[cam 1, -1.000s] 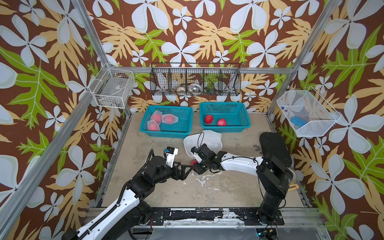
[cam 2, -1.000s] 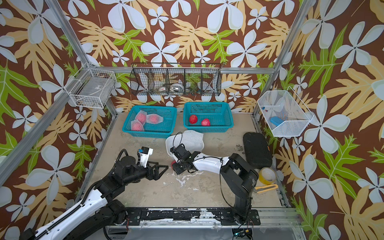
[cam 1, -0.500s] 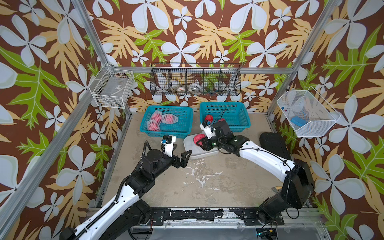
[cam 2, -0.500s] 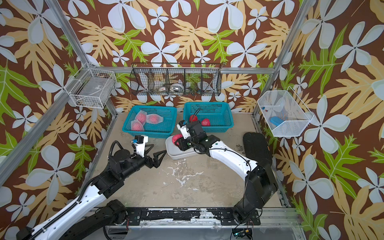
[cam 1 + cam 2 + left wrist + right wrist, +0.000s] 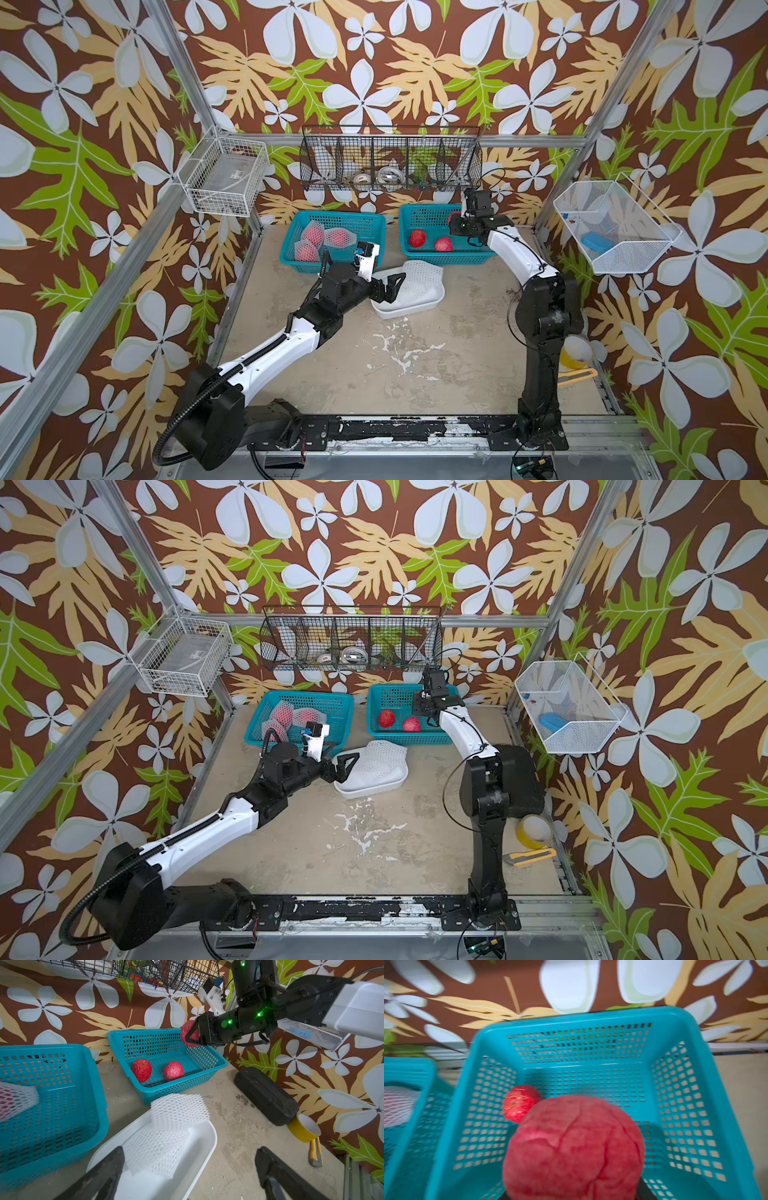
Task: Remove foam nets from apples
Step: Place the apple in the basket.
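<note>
I will use my right gripper to set the red apple I am holding down between the loose bare apples and the teal basket's end (image 5: 466, 243).
My right gripper (image 5: 192, 1035) is shut on a bare red apple (image 5: 573, 1147) and holds it above the right teal basket (image 5: 440, 259). Two more bare apples (image 5: 141, 1070) (image 5: 173, 1071) lie in that basket. Three apples in white foam nets (image 5: 311, 237) sit in the left teal basket (image 5: 291, 259). Empty foam nets (image 5: 178, 1111) are piled in the white tray (image 5: 207, 1147). My left gripper (image 5: 190, 1151) hangs open at the tray's near-left end with nothing between its fingers.
A black block (image 5: 519, 779) lies on the right of the table behind the right arm. A yellow tape roll (image 5: 534, 831) and a utility knife (image 5: 528, 856) lie near it. Wire baskets (image 5: 224, 178) (image 5: 390, 166) (image 5: 611, 228) hang on the walls.
The right arm has carried the apple from the front of the tray back and right to above the right basket. The left gripper, still open, has moved back to the tray.
</note>
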